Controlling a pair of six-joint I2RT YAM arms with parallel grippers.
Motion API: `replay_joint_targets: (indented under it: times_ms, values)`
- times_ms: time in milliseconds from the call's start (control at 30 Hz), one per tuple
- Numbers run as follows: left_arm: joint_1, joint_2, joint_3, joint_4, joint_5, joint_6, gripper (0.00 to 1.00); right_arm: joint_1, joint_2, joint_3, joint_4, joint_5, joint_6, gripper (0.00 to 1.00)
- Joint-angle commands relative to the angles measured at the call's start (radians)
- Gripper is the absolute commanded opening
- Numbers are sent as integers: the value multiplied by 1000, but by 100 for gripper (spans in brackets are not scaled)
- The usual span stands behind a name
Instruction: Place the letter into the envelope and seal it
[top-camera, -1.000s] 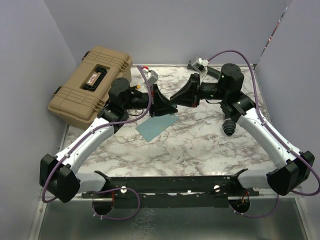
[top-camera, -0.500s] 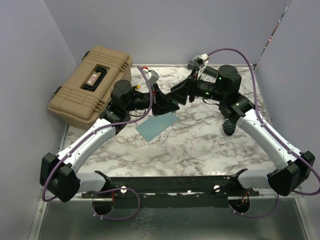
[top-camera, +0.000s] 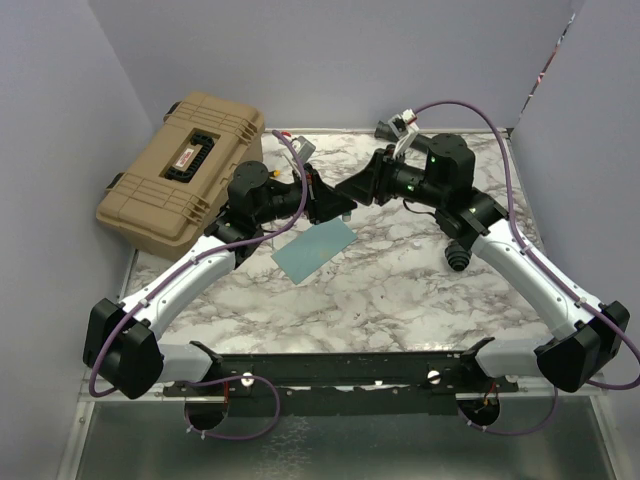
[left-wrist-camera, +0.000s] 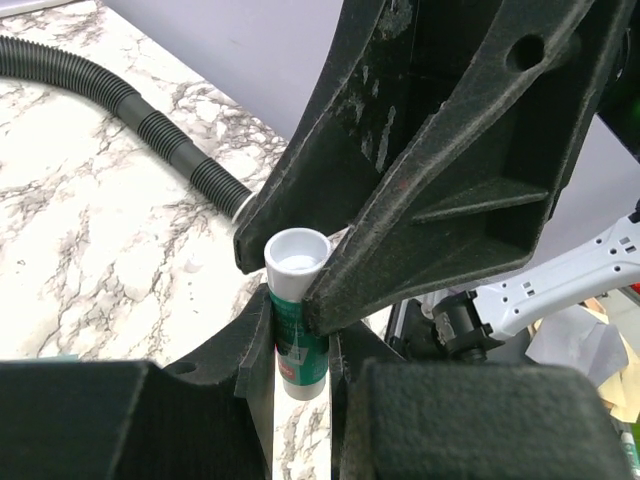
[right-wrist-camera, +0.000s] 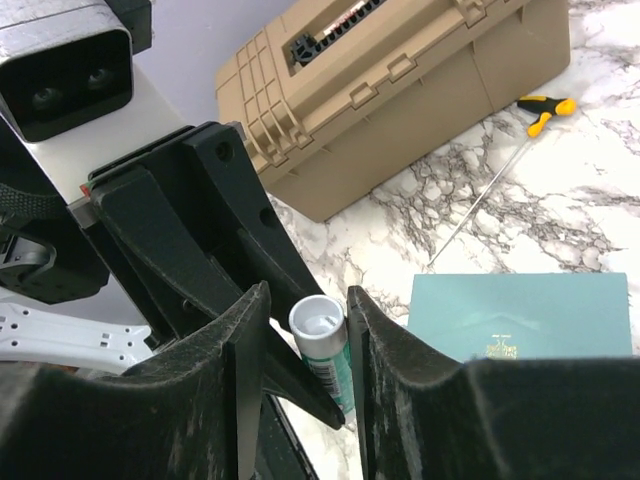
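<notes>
My left gripper has the glue stick's open white end facing its wrist, so my right gripper needs to hold that open end while my left gripper takes the glue stick's closed end (right-wrist-camera: 318, 318).
The teal envelope (top-camera: 315, 250) lies flat on the marble table, below and just in front of both grippers; it also shows in the right wrist view (right-wrist-camera: 520, 315). The tan letter is not in view. My left gripper (top-camera: 342, 207) is held above the table, shut on a green and white glue stick (left-wrist-camera: 298, 310). My right gripper (top-camera: 352, 190) faces it, its open fingers on either side of the stick's white end (right-wrist-camera: 322, 330). The stick touches one right finger, and a gap shows at the other.
A tan hard case (top-camera: 185, 170) stands at the back left. A yellow-handled screwdriver (right-wrist-camera: 545, 105) lies beside it. A black ribbed object (top-camera: 457, 255) sits on the table at the right. A black corrugated hose (left-wrist-camera: 150, 130) runs across the far table. Purple walls stand close by.
My right gripper has moved left until its fingers reach round the end of the glue stick in my left gripper. Its fingers have opened wider. The envelope has not moved.
</notes>
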Motion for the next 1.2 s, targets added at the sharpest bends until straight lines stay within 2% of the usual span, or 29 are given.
replay_joint_targets:
  times_ms: [0,67,100,233,367,433,600,633,733,800,867,967,1067,1167]
  values:
    - [-2,-12,-7,23,-7,-22,0,9,-5,-25,-48,1,10,27]
    - [-2,-16,-7,26,26,-21,0,9,-10,-29,-45,4,17,3]
    - [-3,-17,-7,28,54,-20,0,9,-13,-31,-38,-1,15,1]
    - [-1,-29,-7,37,251,6,0,6,-46,-50,34,-156,-82,0]
    - [-1,-53,-22,89,356,8,0,4,-27,-20,33,-478,-236,1]
    - [-1,-54,-25,127,381,-15,0,5,-14,16,-3,-581,-276,1]
    - [-4,-63,-39,180,409,-24,0,6,-38,-3,11,-547,-263,1]
    - [-3,-63,-40,183,400,-26,0,6,-38,-9,23,-540,-242,4]
    - [-4,-60,-46,185,344,-42,0,5,-54,-17,36,-378,-150,48]
    - [-3,-61,-60,185,271,-58,0,5,-87,-31,23,-179,-92,65]
    - [-4,-61,-85,185,172,-86,0,5,-136,-67,16,-12,-84,69]
    - [-4,-61,-136,182,-13,-123,0,6,-179,-110,-41,175,-105,69]
    - [-4,-77,-168,147,-240,-188,0,19,-172,-136,-101,259,-147,69]
    - [-4,-98,-190,142,-373,-290,0,43,-169,-172,-100,288,-168,69]
